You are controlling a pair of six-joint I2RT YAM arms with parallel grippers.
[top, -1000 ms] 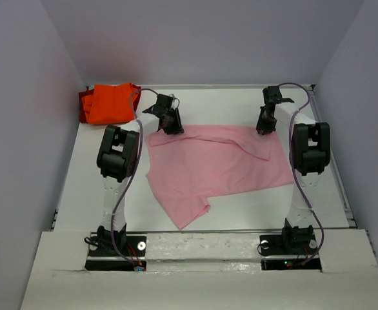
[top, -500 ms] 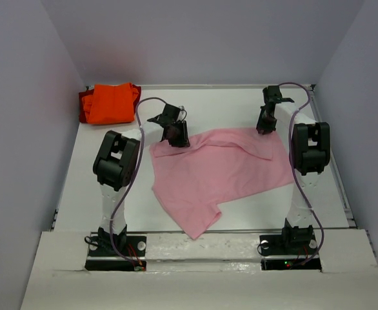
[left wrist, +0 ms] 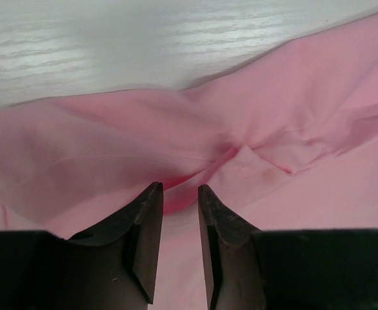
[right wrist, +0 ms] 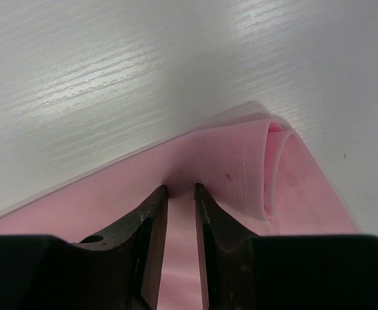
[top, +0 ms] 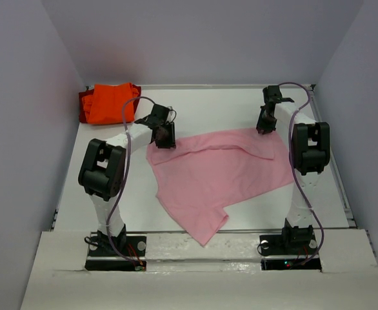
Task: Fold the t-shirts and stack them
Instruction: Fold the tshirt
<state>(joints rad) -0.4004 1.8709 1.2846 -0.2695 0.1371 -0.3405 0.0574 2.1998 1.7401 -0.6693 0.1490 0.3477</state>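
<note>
The light pink t-shirt's folded edge bunches and slants; next my left gripper opens, grabs that edge's outer end (top: 155, 162) and pulls it frontward.
A light pink t-shirt (top: 218, 171) lies spread on the white table, its near corner reaching toward the front edge. My left gripper (top: 164, 137) is shut on the shirt's far left corner; in the left wrist view the pink cloth (left wrist: 240, 129) bunches between the fingers (left wrist: 144, 226). My right gripper (top: 264, 126) is shut on the shirt's far right edge; in the right wrist view the cloth (right wrist: 240, 168) folds over beside the fingers (right wrist: 151, 219). Orange t-shirts (top: 108, 102) lie piled at the far left corner.
The white table (top: 202, 103) is walled by grey panels on the left, right and back. A raised white ledge (top: 202, 242) runs along the front where the arm bases stand.
My left gripper has swung with the shirt's corner, first right and nearer, then back left. The shirt's near corner has slid right and toward the front edge. The right gripper has stayed put.
</note>
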